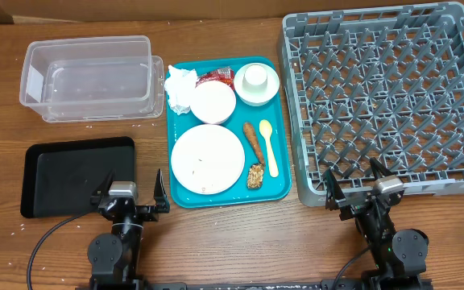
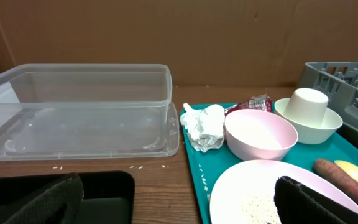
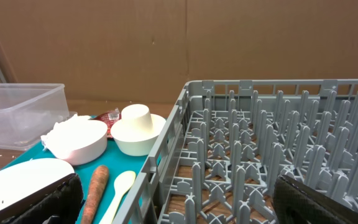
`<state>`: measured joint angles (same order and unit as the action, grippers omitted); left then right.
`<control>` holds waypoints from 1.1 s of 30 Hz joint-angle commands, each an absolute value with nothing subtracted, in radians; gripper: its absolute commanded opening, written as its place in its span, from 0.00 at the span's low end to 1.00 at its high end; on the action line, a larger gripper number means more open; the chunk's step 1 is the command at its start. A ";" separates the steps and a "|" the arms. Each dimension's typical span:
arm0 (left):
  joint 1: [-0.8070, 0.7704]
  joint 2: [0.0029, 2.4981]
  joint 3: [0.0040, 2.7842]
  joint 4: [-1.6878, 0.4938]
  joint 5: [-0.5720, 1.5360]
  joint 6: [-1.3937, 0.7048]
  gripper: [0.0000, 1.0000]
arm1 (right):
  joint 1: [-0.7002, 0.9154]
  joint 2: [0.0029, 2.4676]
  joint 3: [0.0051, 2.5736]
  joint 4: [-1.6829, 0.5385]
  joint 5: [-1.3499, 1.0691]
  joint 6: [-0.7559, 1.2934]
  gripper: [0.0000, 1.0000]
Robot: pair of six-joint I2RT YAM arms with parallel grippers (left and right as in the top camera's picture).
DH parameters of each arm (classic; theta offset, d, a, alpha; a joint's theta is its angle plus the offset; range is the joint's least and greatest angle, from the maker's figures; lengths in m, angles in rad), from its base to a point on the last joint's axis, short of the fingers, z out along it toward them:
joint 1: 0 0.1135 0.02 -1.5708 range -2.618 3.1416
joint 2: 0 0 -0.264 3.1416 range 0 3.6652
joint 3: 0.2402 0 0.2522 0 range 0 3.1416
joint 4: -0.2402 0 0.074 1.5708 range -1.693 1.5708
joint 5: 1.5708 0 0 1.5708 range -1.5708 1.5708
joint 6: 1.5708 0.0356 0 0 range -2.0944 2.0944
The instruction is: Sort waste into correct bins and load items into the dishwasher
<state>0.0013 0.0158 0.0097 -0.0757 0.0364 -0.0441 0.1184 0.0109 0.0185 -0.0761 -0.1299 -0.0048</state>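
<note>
The robot's left gripper will next move to the white plate's rim (image 1: 243, 154) beside the brown food sticks and close there.
On the teal tray (image 1: 280, 187) lie a white plate (image 1: 207, 159) with rice grains, a crumpled napkin (image 1: 180, 87), a red wrapper (image 1: 214, 76), a bowl (image 1: 213, 101), a second bowl (image 1: 257, 87) holding an upturned cup (image 1: 254, 76), a brown food stick, a crinkly brown lump (image 1: 253, 142) and a yellow spoon (image 1: 269, 147). The clear tub (image 1: 87, 76) stands back left, the black tray (image 1: 75, 176) front left, the grey dish rack (image 1: 389, 97) on the right. My left gripper (image 1: 130, 197) is open and empty near the front edge, between the black tray and the teal tray. My right gripper (image 1: 361, 188) is open and empty at the rack's front edge.
Loose rice grains (image 1: 95, 125) lie on the wooden table in front of the clear tub. A brown cardboard wall (image 2: 179, 31) stands behind the table. Cables (image 1: 51, 238) run from both arm bases at the front.
</note>
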 commanded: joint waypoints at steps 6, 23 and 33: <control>0.001 0.005 0.005 -0.077 0.026 -0.022 1.00 | 0.121 0.003 0.008 -0.072 -0.124 -0.011 1.00; 0.001 0.005 0.005 -0.076 0.031 -0.030 1.00 | 0.121 0.003 0.008 -0.073 -0.124 -0.011 1.00; 0.000 0.005 0.006 0.268 0.342 -0.214 1.00 | 0.121 0.003 0.008 -0.072 -0.124 -0.012 1.00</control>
